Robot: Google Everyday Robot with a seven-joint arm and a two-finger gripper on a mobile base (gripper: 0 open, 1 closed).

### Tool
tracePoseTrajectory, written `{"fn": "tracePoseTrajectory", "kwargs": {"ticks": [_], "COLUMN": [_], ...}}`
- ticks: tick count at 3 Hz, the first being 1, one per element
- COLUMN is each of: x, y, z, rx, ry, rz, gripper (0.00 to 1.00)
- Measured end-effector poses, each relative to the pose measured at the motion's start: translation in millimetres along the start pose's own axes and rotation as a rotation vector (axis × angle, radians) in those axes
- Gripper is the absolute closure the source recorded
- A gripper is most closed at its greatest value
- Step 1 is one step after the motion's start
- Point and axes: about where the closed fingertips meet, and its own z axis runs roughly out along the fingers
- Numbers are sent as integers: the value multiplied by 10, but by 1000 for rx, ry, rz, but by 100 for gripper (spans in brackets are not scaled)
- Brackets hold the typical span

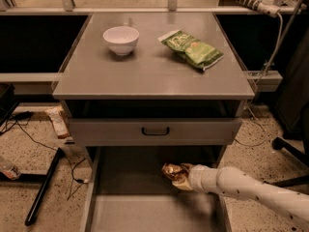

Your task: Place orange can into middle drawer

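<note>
Next, I release the orange can on the open middle drawer's bottom near its centre [167,190], below the black handle. The can now hangs above that drawer's floor.
The orange can [172,170] is a small shiny golden can held in my gripper [177,176], which reaches in from the right on a white arm. The gripper is shut on the can and holds it over the open middle drawer [130,211], a wide grey tray pulled out below the cabinet. The can hangs above the drawer's floor, right of centre, just below the closed drawer front with the black handle [155,131]. The can hides most of the fingers.
On the cabinet top stand a white bowl [120,39] and a green snack bag [191,49]. Cables and a black stand leg [43,187] lie on the speckled floor at left. A chair base [289,149] stands at right.
</note>
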Motion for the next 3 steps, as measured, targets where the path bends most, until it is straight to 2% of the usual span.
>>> {"fn": "tracePoseTrajectory", "kwargs": {"ticks": [1,2,3], "x": [15,85,132], "y": [18,180,435], "z": [26,168,291], "rx": [-3,-63,-142], "ry": [-2,18,23], "rz": [6,5,1], "gripper": [100,100,100]}}
